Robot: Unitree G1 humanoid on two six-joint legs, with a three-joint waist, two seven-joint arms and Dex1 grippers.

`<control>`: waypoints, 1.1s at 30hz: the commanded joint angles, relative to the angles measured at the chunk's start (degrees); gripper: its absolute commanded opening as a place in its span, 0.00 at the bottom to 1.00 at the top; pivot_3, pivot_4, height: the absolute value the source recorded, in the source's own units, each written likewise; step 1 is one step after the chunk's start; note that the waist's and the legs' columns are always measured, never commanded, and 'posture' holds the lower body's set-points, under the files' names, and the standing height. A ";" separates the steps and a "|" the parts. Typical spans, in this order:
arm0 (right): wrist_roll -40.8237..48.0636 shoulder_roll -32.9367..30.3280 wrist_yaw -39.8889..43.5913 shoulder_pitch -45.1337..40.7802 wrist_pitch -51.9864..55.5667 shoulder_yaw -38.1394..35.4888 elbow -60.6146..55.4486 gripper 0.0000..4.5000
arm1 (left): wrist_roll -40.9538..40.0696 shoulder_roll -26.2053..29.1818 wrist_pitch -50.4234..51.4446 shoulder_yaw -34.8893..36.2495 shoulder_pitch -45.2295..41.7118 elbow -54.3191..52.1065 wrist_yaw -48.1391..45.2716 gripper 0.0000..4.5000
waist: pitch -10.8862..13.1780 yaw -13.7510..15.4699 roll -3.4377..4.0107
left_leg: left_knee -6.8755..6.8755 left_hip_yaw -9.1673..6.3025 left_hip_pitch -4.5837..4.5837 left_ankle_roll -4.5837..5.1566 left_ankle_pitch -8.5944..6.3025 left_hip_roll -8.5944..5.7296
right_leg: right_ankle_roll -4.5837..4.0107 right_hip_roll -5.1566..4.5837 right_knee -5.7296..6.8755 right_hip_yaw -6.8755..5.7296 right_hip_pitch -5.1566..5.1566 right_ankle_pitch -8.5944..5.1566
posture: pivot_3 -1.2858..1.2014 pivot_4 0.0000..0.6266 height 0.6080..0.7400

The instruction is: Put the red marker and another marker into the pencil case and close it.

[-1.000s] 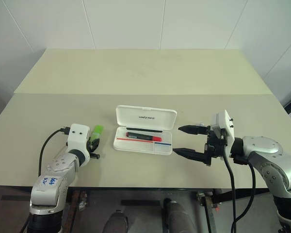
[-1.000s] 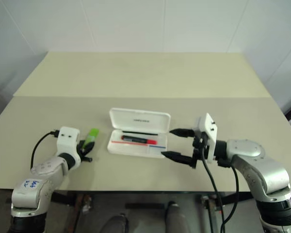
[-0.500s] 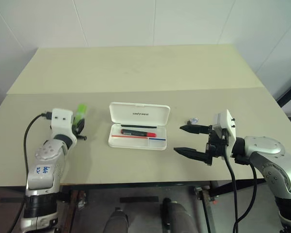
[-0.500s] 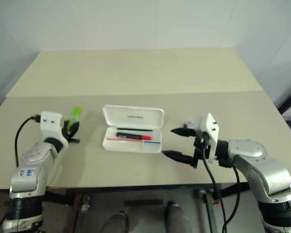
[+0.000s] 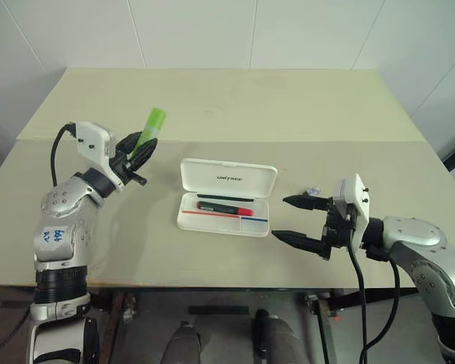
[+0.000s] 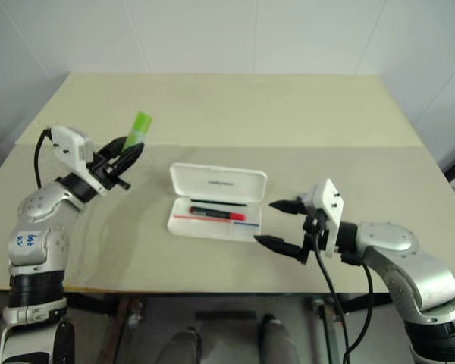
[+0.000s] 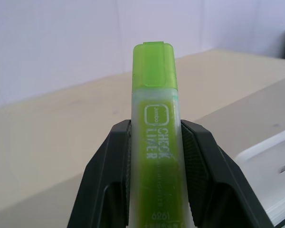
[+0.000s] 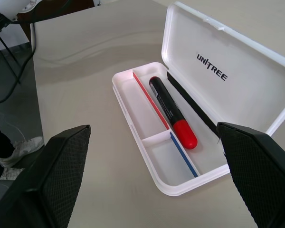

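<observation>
Next, my left gripper lets go of the lime-green marker in the front section of the white pencil case (image 5: 210, 222), next to the pencil case's red part. The marker is now raised above the table.
The white pencil case (image 5: 226, 199) lies open on the table, lid up at the back. The red marker (image 5: 224, 208) lies inside it, also plain in the right wrist view (image 8: 173, 114). My left gripper (image 5: 135, 152) is raised above the table, left of the case, shut on the lime-green marker (image 5: 150, 126), whose cap end sticks up and forward past the fingers (image 7: 116, 171). My right gripper (image 5: 290, 219) hovers open just right of the case, nothing between its fingers (image 8: 61, 166).
A small clear object (image 5: 312, 189) lies on the table behind the right gripper. The beige table (image 5: 227, 106) stretches bare behind the case, with a seam across it. White walls stand beyond the far edge.
My left gripper has lifted the green marker off the table and tilted it upward. The right gripper has kept still. The camera view has shifted.
</observation>
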 commanded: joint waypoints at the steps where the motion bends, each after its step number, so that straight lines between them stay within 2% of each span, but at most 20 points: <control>1: 0.88 -0.08 -0.63 0.25 -0.91 -2.01 -2.19 1.00 | -4.36 1.66 -2.06 -1.68 -3.20 -1.52 -9.00 0.24 | 0.00 -0.13 0.00 | 0.00 0.03 0.03 0.00 0.00 0.00 | 0.00 0.00 0.00 0.03 0.01 0.00 | 0.52 0.24 1.00; 9: 1.08 0.22 -1.74 0.78 -1.01 -1.96 -2.74 1.00 | -9.41 5.60 3.58 -8.32 -3.52 -5.74 -23.91 0.24 | 0.05 -0.40 -0.08 | 0.00 0.19 0.19 0.07 -0.04 0.01 | -0.04 0.05 0.01 0.20 -0.01 -0.05 | 0.52 0.24 1.00; 17: 1.07 0.21 -3.12 2.13 -1.12 -2.39 -3.94 1.00 | -4.68 9.82 4.14 -15.07 -2.61 -5.12 -30.18 0.24 | 0.06 -0.35 -0.09 | 0.01 0.19 0.23 0.08 -0.03 0.01 | -0.09 0.05 0.04 0.23 -0.01 -0.10 | 0.52 0.24 1.00; 27: 1.23 0.33 -4.25 3.32 -1.24 -2.30 -4.90 1.00 | 5.18 9.65 -7.20 -21.69 -3.87 4.84 -36.03 0.24 | 0.06 -0.27 -0.09 | 0.02 0.20 0.24 0.09 -0.04 0.01 | -0.11 0.06 0.07 0.24 -0.01 -0.12 | 0.52 0.24 1.00; 33: 1.20 0.47 -4.41 4.08 -1.23 -1.72 -5.82 1.00 | 7.74 7.50 -13.62 -23.22 -5.48 11.53 -38.26 0.24 | 0.06 -0.23 -0.09 | 0.02 0.20 0.22 0.10 -0.04 0.01 | -0.11 0.06 0.06 0.24 -0.02 -0.12 | 0.52 0.24 1.00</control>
